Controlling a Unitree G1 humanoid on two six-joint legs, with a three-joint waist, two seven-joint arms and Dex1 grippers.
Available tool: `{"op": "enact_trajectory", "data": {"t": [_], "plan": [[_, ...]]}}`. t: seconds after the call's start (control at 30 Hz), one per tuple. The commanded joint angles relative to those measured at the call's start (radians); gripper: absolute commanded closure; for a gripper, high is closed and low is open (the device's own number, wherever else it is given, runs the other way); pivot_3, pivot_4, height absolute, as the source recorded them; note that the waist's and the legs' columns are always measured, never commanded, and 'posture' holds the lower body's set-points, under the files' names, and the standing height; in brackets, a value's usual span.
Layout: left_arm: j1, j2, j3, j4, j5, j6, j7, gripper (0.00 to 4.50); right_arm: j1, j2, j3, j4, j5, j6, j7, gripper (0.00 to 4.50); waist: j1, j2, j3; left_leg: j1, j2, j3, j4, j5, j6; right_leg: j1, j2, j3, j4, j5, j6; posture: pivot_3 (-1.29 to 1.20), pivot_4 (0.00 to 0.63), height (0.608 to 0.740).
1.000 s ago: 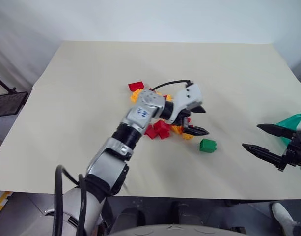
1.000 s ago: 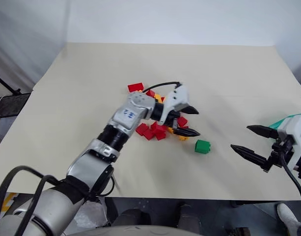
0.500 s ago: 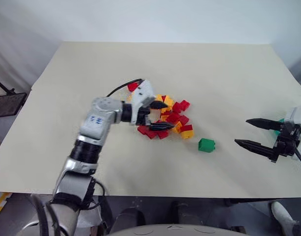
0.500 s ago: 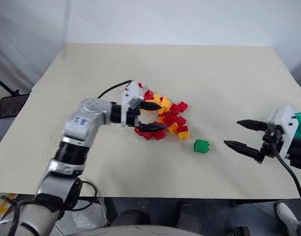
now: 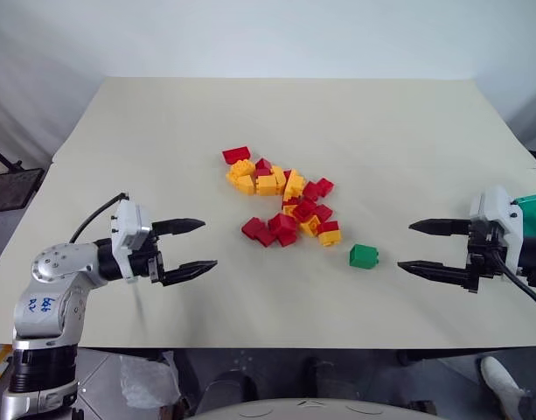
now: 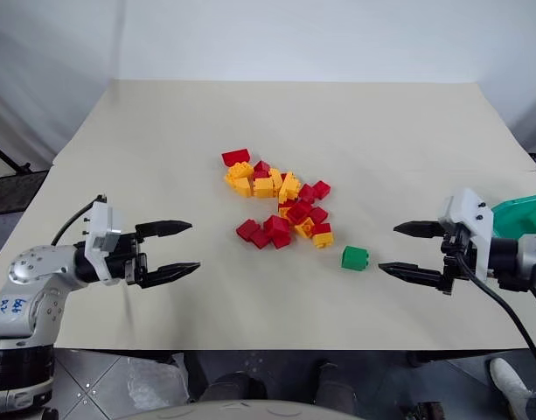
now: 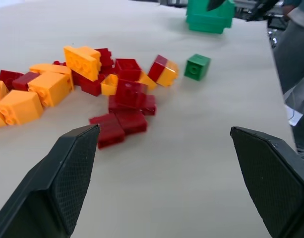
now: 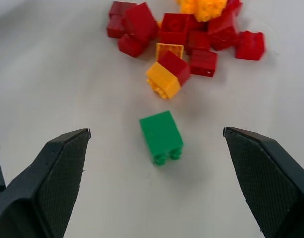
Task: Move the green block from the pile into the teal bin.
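Note:
The green block's studs point towards my right hand. Next, I close my right gripper on the green block's two opposite sides (image 5: 365, 255) (image 8: 163, 139), next to its studded end.
The green block (image 5: 365, 255) lies alone on the table, just off the right front edge of the pile (image 5: 282, 199) of red and yellow bricks. My right gripper (image 5: 433, 248) is open, level with the table, pointing at the green block (image 8: 161, 136) from the right with a gap between them. My left gripper (image 5: 192, 248) is open at the table's left front, well clear of the pile (image 7: 92, 84), holding nothing. A corner of the teal bin (image 5: 532, 213) shows at the far right behind my right hand, and the teal bin (image 7: 210, 16) stands beyond the green block (image 7: 197, 66).
The beige table (image 5: 285, 114) has open room behind and to both sides of the bricks. A black stand (image 5: 10, 184) sits off the table's left edge.
My left arm has pulled back out of the pile to the table's left front, still open. My right gripper has shifted slightly left toward the green block and levelled out. The bricks lie as before.

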Motion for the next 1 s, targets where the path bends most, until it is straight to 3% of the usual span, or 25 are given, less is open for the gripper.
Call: {"op": "enact_trajectory", "data": {"t": [0.03,0.23,0.37,0.6,0.77,1.0], "plan": [[0.086,0.014,0.080,0.032,-0.039,-0.135,-0.058,0.03,0.000,-0.044,-0.028,-0.061,0.002,0.028,-0.007,0.00,-0.002,0.000,0.000,0.000,0.001,0.000,0.000,-0.001,-0.001,-0.001,0.000,0.000,0.001,-0.001,-0.001,0.00,0.150,0.740],[0.146,0.029,0.100,0.064,-0.077,-0.211,-0.098,0.03,0.041,-0.078,-0.070,-0.111,-0.004,0.072,-0.025,0.00,0.003,0.000,0.000,0.000,0.002,0.001,-0.001,-0.001,-0.002,-0.002,0.001,-0.002,0.002,-0.002,-0.004,0.00,0.150,0.740],[0.142,0.028,0.095,0.068,-0.091,-0.231,-0.087,0.03,0.012,-0.083,-0.033,-0.110,-0.006,0.071,-0.023,0.00,-0.001,0.000,0.000,0.000,0.002,0.002,0.000,-0.003,-0.005,-0.002,0.000,0.000,0.001,-0.002,-0.003,0.00,0.150,0.740],[0.140,-0.011,0.055,0.104,-0.091,-0.322,-0.114,0.03,-0.205,-0.088,0.279,-0.026,-0.137,-0.004,0.078,0.00,-0.021,0.000,0.000,-0.001,0.002,0.005,-0.001,-0.002,-0.003,-0.008,0.001,0.000,0.002,-0.002,-0.004,0.00,0.150,0.740],[0.126,-0.037,0.003,0.095,-0.105,-0.358,-0.136,0.03,-0.436,0.014,0.532,0.156,-0.332,-0.076,0.108,0.00,-0.028,0.000,0.000,-0.004,0.002,0.008,-0.001,-0.002,-0.002,-0.012,0.001,-0.001,0.006,-0.002,-0.004,0.00,0.150,0.740],[0.081,-0.038,-0.071,0.103,-0.112,-0.376,-0.185,0.03,-0.561,0.135,0.627,0.316,-0.423,-0.137,0.145,0.00,-0.024,0.000,0.000,-0.005,0.002,0.009,-0.002,-0.001,-0.001,-0.014,0.002,-0.003,0.007,-0.002,-0.004,0.00,0.150,0.740]]}}
